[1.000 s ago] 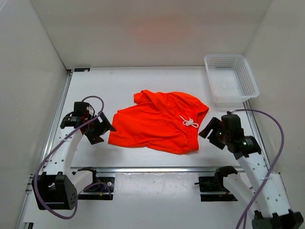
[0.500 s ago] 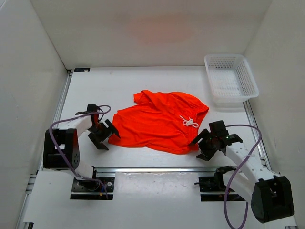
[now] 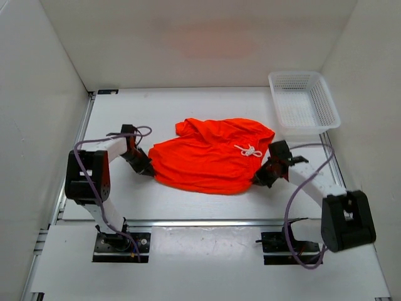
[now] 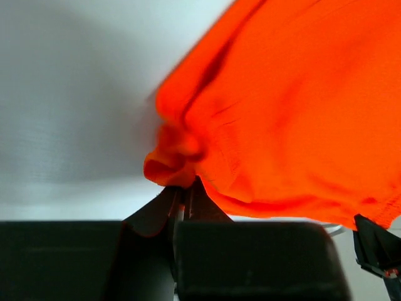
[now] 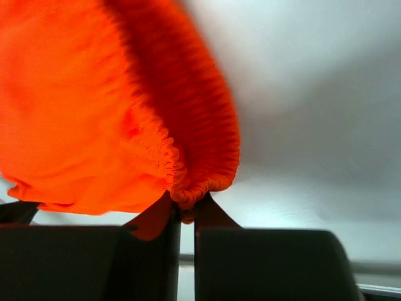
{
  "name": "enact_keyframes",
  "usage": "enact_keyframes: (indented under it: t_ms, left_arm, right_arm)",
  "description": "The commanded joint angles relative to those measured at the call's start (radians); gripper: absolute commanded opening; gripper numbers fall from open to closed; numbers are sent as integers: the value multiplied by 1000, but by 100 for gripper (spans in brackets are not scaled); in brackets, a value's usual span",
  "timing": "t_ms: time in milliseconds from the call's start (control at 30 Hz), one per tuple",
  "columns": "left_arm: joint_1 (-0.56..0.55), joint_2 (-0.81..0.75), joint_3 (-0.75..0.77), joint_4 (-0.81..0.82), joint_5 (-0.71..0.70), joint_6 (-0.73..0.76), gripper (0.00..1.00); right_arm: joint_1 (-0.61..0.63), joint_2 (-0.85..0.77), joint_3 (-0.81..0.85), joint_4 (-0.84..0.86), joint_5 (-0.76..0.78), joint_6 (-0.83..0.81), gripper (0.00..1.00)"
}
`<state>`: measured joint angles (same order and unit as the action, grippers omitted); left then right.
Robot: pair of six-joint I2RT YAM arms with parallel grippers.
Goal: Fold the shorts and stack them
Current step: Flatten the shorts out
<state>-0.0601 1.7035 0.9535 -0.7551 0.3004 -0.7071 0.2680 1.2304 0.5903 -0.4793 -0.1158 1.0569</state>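
Note:
I will use my left gripper to release the shorts' hem corner in the air, high above the table (image 3: 145,193), after lifting it up and to the left.
Orange shorts (image 3: 210,160) with a white drawstring (image 3: 249,150) lie spread in the middle of the table. My left gripper (image 3: 145,168) is shut on the shorts' near left corner, the leg hem (image 4: 172,164) bunched between its fingers. My right gripper (image 3: 259,179) is shut on the near right corner, pinching the gathered elastic waistband (image 5: 202,180). Both pinched corners are pulled up a little off the table, and the near edge of the cloth curves between them.
A white mesh basket (image 3: 303,103) stands at the back right corner. White walls close in the table on the left, back and right. A metal rail (image 3: 200,221) runs along the near edge by the arm bases.
Both arms came down to the shorts' near corners and their jaws went from open to shut on the cloth. The near edge has drawn inward and lifted slightly.

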Motion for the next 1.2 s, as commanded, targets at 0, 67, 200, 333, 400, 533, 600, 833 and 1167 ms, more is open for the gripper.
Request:
enact_keyframes:
  t_ms: [0, 67, 200, 333, 400, 533, 600, 833, 1167]
  left_arm:
    - [54, 16, 204, 21, 2, 38, 11]
    - [68, 56, 362, -42, -23, 52, 11]
    - [114, 200, 1018, -263, -57, 103, 11]
    - [177, 268, 1454, -374, -5, 103, 11]
    - [186, 220, 1482, -342, 6, 103, 11]
    - [186, 13, 1200, -251, 36, 112, 11]
    - [186, -95, 1064, -239, 36, 127, 11]
    - [134, -430, 304, -161, -32, 149, 11]
    - [97, -484, 175, -161, -69, 133, 93]
  right_arm:
    - [-24, 139, 315, 44, 68, -135, 0]
    - [-33, 304, 516, -16, 68, -242, 0]
    - [-33, 564, 1127, -186, 24, -383, 0]
    - [-42, 623, 1543, -190, 22, -443, 0]
    - [-42, 557, 1586, -148, 10, -489, 0]
    - [-21, 408, 1426, -111, 7, -566, 0]
    - [-10, 296, 1201, -70, 17, -575, 0]
    - [19, -73, 478, -24, 62, -562, 0]
    - [37, -385, 210, -229, 204, -448, 78]
